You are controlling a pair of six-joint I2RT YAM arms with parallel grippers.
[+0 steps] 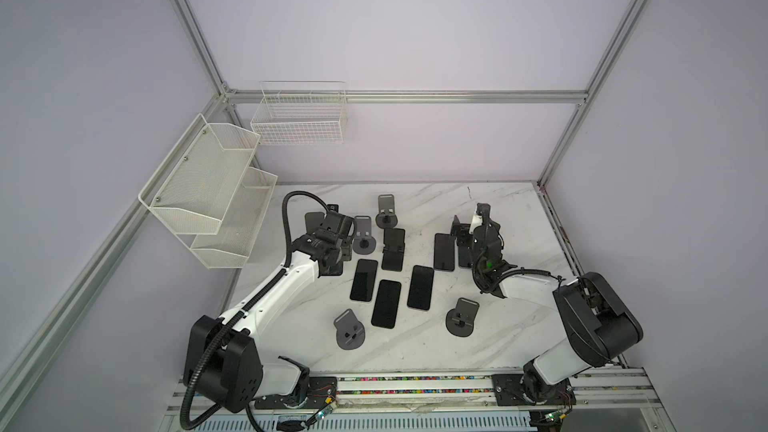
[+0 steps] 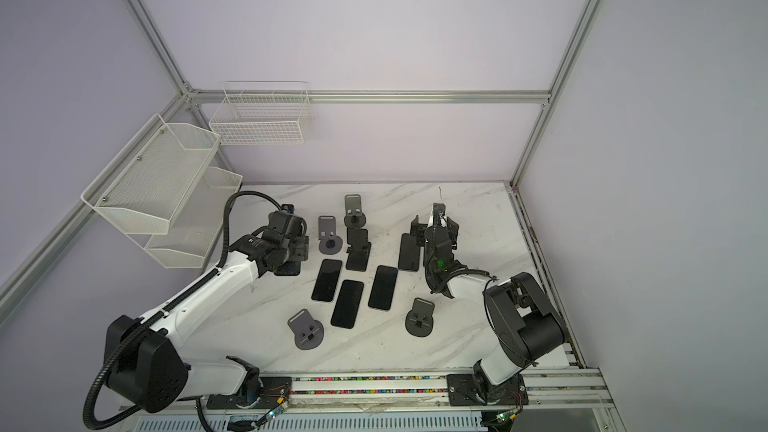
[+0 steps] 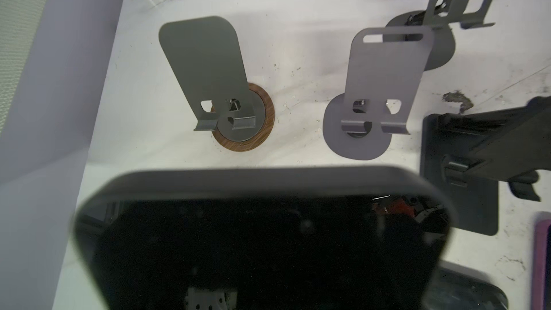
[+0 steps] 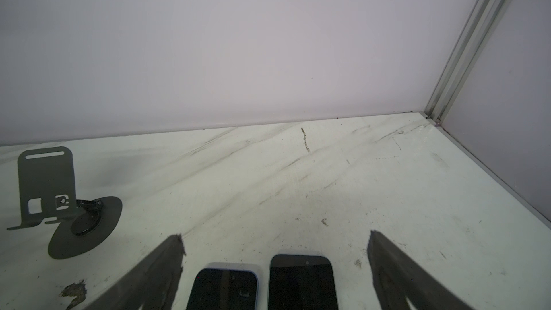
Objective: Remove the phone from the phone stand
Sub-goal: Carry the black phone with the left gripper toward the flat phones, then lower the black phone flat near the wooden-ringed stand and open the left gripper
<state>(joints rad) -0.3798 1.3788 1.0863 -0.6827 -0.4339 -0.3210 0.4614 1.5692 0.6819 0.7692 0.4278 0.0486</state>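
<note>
Next, my left gripper puts the dark phone down on the table (image 1: 336,271) next to the nearest flat phone, in front of the wood-ringed stand.
A dark phone (image 3: 268,234) fills the near part of the left wrist view, tilted and lifted off the table, and my left gripper (image 1: 332,224) is shut on it, its jaws hidden behind it. Just beyond stands the phone stand (image 3: 208,79), a grey plate on a wood-ringed round base, with nothing on it. In both top views the held phone is partly hidden under the gripper. My right gripper (image 4: 274,243) is open at the back right (image 1: 469,220), its fingers (image 4: 155,275) either side of two phones (image 4: 301,284) lying flat.
Several more phones (image 1: 386,303) lie flat mid-table. Empty grey stands sit at the back (image 1: 386,211), beside my left gripper (image 1: 364,234) and near the front (image 1: 349,330), (image 1: 462,317). A black square-based stand (image 3: 465,180) is close by. White mesh baskets (image 1: 208,184) hang on the left wall.
</note>
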